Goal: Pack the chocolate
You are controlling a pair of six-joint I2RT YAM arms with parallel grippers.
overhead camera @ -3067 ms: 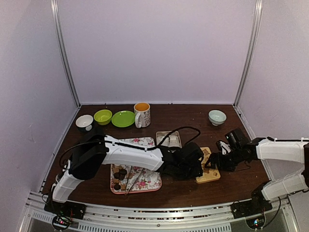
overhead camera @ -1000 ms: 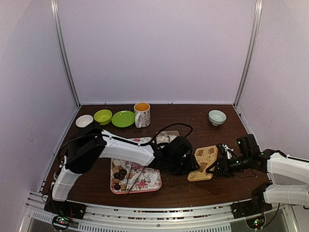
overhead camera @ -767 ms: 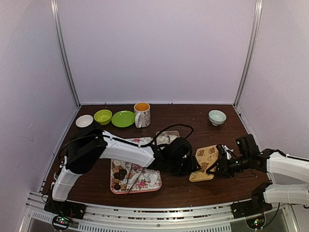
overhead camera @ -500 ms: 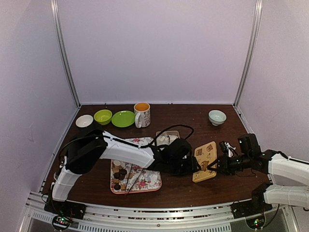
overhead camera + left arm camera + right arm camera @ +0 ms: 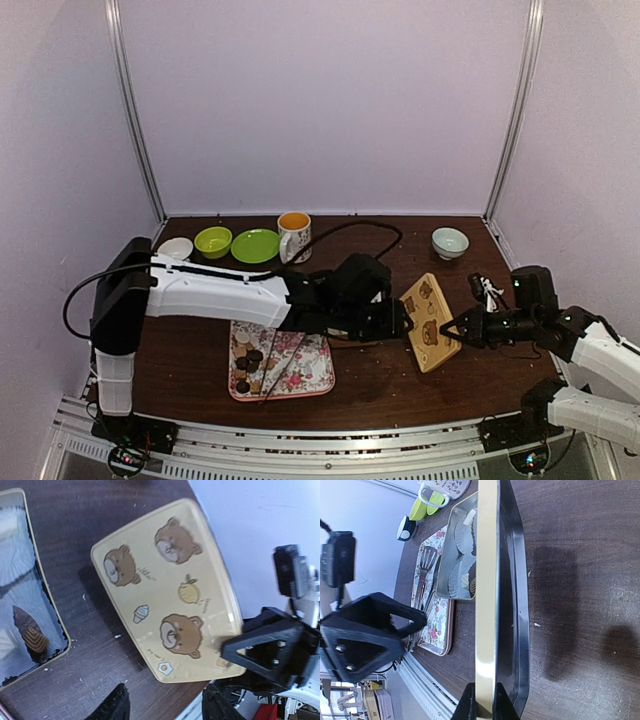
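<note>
The yellow tin lid, now tipped up off the table, will be let go by my right gripper on the open metal tin (image 5: 353, 304) (image 5: 471, 550) next to the floral tray.
My right gripper (image 5: 452, 329) (image 5: 484, 703) is shut on the right edge of a yellow bear-print tin lid (image 5: 430, 322) (image 5: 486, 580) (image 5: 170, 590). The lid is held off the table, tipped up on edge. My left gripper (image 5: 400, 325) (image 5: 165, 706) hovers open just left of the lid with nothing between its fingers. The open metal tin (image 5: 50, 605) (image 5: 451, 550) holds paper cups and a brown chocolate (image 5: 32, 637) (image 5: 473, 585). More dark and pale chocolate (image 5: 245, 362) lies on the floral tray (image 5: 312, 377) beside thin metal tongs (image 5: 280, 368).
Along the back stand a white bowl (image 5: 176, 247), a green bowl (image 5: 213, 241), a green plate (image 5: 255, 245) and a mug (image 5: 294, 236). A pale bowl (image 5: 449, 241) sits at the back right. The left arm's cable loops over the table's middle.
The right gripper has closed on the lid's edge and lifted it from flat on the table to tipped up. The left arm has risen and drawn back from the lid.
</note>
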